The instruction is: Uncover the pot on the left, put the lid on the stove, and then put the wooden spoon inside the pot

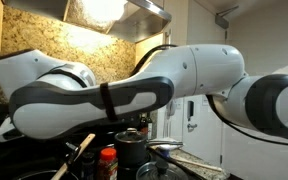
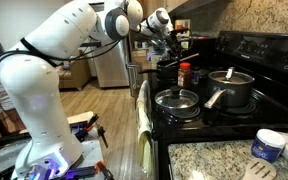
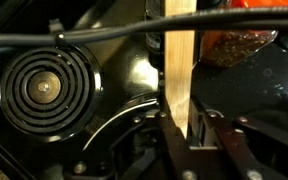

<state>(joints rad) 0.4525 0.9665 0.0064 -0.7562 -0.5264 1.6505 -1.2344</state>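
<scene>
Next, I let go of the wooden spoon with my gripper inside the open dark pot [image 1: 70, 165] [image 3: 170, 125], with the handle of the spoon leaning on the pot's rim.
My gripper [image 3: 180, 118] is shut on the wooden spoon [image 3: 177, 55], whose pale handle runs straight up between the fingers in the wrist view. Below it lies a dark round pot opening [image 3: 134, 95], beside a coil burner [image 3: 46, 90]. In an exterior view the gripper [image 2: 167, 45] hovers over the uncovered dark pot [image 2: 169, 68] at the far end of the stove. A glass lid [image 2: 177, 100] lies on the nearer burner. In an exterior view a wooden handle [image 1: 82, 148] shows under the arm, near the pot [image 1: 132, 150].
A second pot with a lid [image 2: 229, 88] stands on the stove [image 2: 239, 115]. A red-capped bottle [image 2: 184, 73] stands beside the open pot and also shows in an exterior view [image 1: 108, 160]. A white tub [image 2: 269, 145] sits on the granite counter.
</scene>
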